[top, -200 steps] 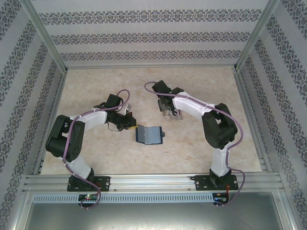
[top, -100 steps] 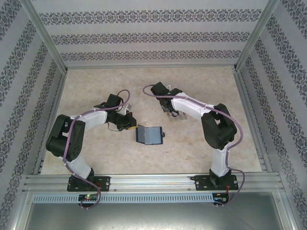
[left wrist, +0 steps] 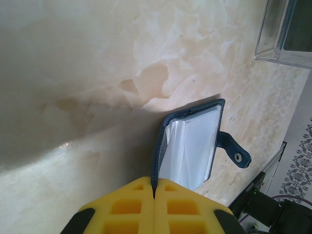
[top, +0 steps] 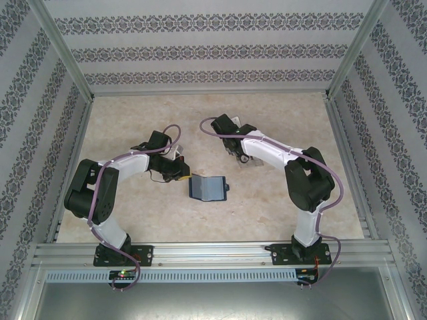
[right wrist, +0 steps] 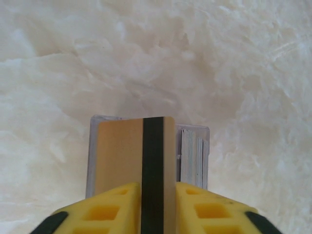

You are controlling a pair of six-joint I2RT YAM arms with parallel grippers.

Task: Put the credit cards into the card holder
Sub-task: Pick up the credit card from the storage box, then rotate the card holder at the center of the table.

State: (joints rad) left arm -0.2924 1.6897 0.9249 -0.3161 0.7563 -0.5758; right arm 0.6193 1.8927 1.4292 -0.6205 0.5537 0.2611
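The card holder's cover slants up in the robot's left gripper, so that gripper should open, take hold again of the cover's outer edge (top: 190, 187) and spread it flatter before the card enters.
The card holder (top: 208, 187), a navy wallet, lies open at the table's middle, its grey-blue slotted inside up and its snap tab (left wrist: 234, 151) pointing right. My left gripper (left wrist: 154, 191) is shut on the edge of its left cover (left wrist: 157, 161); from above the left gripper (top: 183, 172) sits at the wallet's left side. My right gripper (right wrist: 153, 209) is closing on a yellow-orange credit card (right wrist: 122, 156) with a black stripe, lying tilted over the clear rack (right wrist: 194, 156). The top view places the right gripper (top: 233, 143) behind and right of the wallet. Other cards are hidden.
The clear slotted plastic rack (top: 244, 159) stands on the marble-patterned table (top: 133, 113) just under the right gripper, also at the upper right of the left wrist view as the rack (left wrist: 285, 29). Metal frame rails and patterned walls close in the table.
The right arm's elbow has swung slightly right and the wrist has shifted a little over the rack. The left arm and the wallet have stayed put.
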